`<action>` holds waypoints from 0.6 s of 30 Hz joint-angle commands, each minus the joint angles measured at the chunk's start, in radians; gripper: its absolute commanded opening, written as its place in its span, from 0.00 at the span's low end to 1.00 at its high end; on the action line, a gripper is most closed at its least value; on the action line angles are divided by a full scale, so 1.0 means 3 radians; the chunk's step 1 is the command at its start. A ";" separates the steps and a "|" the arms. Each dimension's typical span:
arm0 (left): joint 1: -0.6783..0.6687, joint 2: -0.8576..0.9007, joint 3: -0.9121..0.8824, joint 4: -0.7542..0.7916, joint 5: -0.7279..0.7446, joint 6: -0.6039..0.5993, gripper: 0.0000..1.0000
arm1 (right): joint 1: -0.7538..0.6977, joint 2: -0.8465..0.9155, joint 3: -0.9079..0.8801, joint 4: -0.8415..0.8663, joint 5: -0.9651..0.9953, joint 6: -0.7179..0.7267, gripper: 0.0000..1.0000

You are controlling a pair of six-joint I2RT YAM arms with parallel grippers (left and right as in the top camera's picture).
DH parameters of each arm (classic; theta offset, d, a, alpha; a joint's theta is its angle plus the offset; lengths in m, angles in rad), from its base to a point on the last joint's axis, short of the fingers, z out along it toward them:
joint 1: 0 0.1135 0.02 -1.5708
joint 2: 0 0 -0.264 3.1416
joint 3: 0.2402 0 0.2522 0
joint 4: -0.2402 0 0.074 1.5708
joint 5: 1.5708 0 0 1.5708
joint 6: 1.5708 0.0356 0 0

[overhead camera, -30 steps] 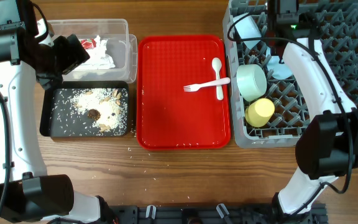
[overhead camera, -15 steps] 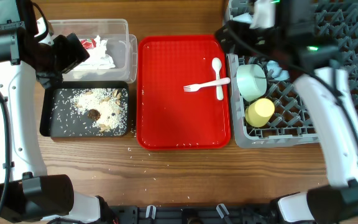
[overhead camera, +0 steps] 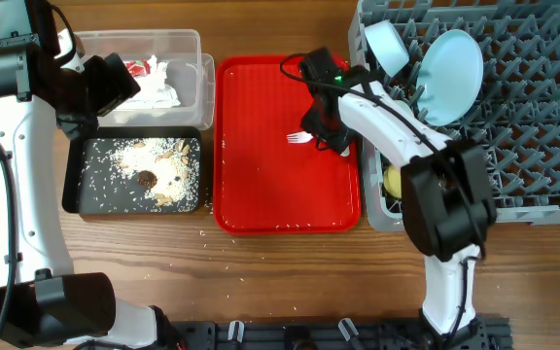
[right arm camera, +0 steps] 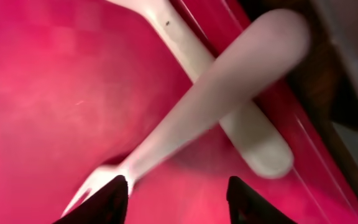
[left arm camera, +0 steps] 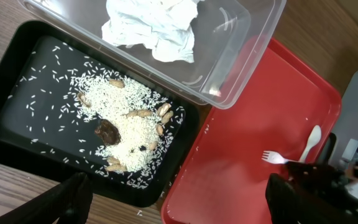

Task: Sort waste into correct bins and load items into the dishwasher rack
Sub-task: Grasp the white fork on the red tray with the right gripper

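Note:
My right gripper is facing a fork whose handle slants over the spoon, so it should line up with the fork, pinch it near its tines (right arm camera: 140, 162) and lift it off first.
A white plastic fork (right arm camera: 185, 124) and a white spoon (right arm camera: 241, 134) lie crossed on the red tray (overhead camera: 261, 175), at its right side. My right gripper (overhead camera: 325, 131) is open and hovers low right over them; one fingertip is over the fork's tines, with only bare tray between the fingertips (right arm camera: 178, 199). The fork also shows in the left wrist view (left arm camera: 278, 158). My left gripper (left arm camera: 179, 202) is open and empty, held high over the black tray of rice and food scraps (overhead camera: 134, 173). The grey dishwasher rack (overhead camera: 533, 126) holds a light blue plate (overhead camera: 453, 60), a bowl (overhead camera: 389, 44) and a yellow cup (overhead camera: 394, 180).
A clear plastic bin (overhead camera: 178, 58) with crumpled paper and wrappers stands at the back left. Rice grains are scattered on the wooden table (overhead camera: 261, 272) in front of the black tray.
My right arm has swung from over the dishwasher rack leftward and down onto the red tray, over the fork and spoon. The left arm has not moved.

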 commanded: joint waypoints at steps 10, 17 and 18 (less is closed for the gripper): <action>0.0004 0.0018 -0.0017 -0.0010 0.0027 0.0043 0.91 | -0.0004 0.0276 -0.0015 0.0322 0.0212 -0.0278 0.36; 0.0004 0.0018 -0.0017 0.0014 0.0028 0.0042 0.91 | -0.0004 0.0198 -0.0014 0.0406 0.0264 -0.0450 0.45; 0.0004 0.0018 -0.0017 0.0014 0.0028 0.0042 0.91 | -0.0004 0.0159 -0.0014 0.0448 0.0280 -0.0451 0.45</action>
